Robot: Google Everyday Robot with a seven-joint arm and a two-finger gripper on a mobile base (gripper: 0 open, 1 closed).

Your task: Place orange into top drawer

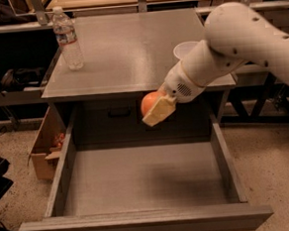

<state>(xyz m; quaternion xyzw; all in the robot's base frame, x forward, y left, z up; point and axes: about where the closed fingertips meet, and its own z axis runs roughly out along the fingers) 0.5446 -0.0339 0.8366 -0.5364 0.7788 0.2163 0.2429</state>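
The robot's gripper should release the orange on the drawer bottom near the front corner (100,186), on the side of the cardboard box.
The orange (148,102) is held in my gripper (155,108), whose pale fingers (160,112) are shut on it. The gripper hangs in the air just in front of the cabinet's front edge, above the back middle of the open top drawer (139,180). The drawer is wide, grey and pulled fully out, and its flat bottom is bare. My white arm (238,41) reaches in from the upper right over the cabinet top.
A clear plastic water bottle (68,39) stands on the cabinet top (125,49) at the back left. A white bowl (185,50) sits at the right, partly behind my arm. A cardboard box (45,149) stands on the floor at the left.
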